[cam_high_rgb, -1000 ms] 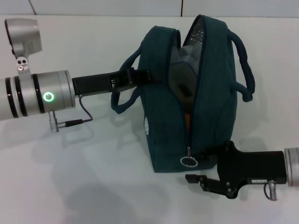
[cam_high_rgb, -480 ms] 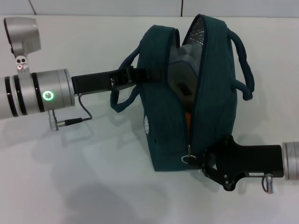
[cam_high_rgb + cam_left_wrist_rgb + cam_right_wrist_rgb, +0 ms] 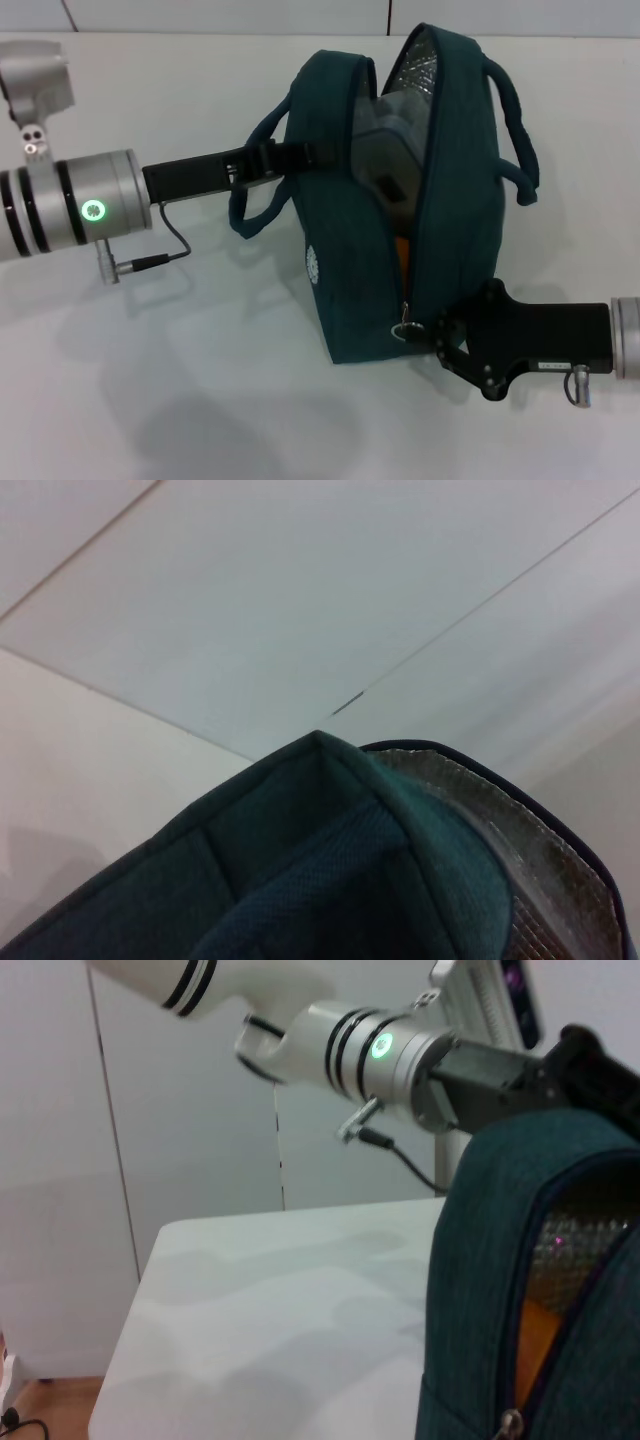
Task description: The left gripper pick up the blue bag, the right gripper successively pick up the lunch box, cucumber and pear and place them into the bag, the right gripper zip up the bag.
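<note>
The left gripper holds the gaping bag high by its looped handle, so it should open and grab the bag's side lower down [image 3: 322,222] to steady the zipping.
The blue bag [image 3: 350,270] stands upright on the white table, its top gaping and its silver lining [image 3: 415,70] showing. My left gripper [image 3: 298,156] is shut on the bag's left rim by a looped handle [image 3: 255,205]. Inside I see the clear lunch box [image 3: 385,150] and, lower down, an orange sliver of the pear [image 3: 400,255]. The cucumber is hidden. At the bag's near end my right gripper [image 3: 428,328] is shut on the ring zipper pull [image 3: 405,328]. The right wrist view shows the bag [image 3: 490,1220], the pear [image 3: 535,1345] in the slit, and the zipper pull [image 3: 510,1426].
The white table [image 3: 200,400] spreads around the bag, and its near-left corner [image 3: 150,1260] shows in the right wrist view. A thin black cable [image 3: 170,250] loops under the left wrist. The far handle [image 3: 515,120] hangs off the bag's right side.
My right gripper moved in from below the bag's near end to the ring zipper pull and closed on it. The bag and left arm shifted slightly left and away.
</note>
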You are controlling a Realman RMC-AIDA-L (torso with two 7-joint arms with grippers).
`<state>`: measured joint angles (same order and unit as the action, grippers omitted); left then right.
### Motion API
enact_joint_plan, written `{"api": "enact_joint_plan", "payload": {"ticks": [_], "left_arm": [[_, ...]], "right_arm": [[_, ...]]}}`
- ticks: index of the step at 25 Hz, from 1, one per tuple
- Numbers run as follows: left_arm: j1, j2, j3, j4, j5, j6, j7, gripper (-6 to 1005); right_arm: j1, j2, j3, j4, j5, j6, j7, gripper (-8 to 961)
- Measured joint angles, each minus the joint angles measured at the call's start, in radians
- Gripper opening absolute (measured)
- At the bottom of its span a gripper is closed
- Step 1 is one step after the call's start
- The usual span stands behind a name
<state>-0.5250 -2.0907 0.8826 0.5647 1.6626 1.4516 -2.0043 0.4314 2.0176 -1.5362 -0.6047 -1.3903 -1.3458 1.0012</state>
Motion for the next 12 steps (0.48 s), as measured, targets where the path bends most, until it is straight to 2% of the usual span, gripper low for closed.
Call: {"api": "enact_joint_plan", "payload": {"ticks": [4, 9, 12], "left_arm": [[0.014, 0.002, 0.004, -0.004, -0.015, 0.01, 0.039, 51], [0.024, 0.002, 0.005, -0.014, -0.019, 0.052, 0.133, 134], [0.03, 0.002, 0.005, -0.014, -0.018, 0.058, 0.167, 241]], "right_arm": [[-0.004, -0.002, 0.007, -0.002, 0.004, -0.018, -0.009, 13], [-0.022, -0.002, 0.053, -0.008, 0.005, -0.068, -0.045, 13], [-0.027, -0.003, 0.073, -0.015, 0.005, -0.089, -0.057, 12]]}}
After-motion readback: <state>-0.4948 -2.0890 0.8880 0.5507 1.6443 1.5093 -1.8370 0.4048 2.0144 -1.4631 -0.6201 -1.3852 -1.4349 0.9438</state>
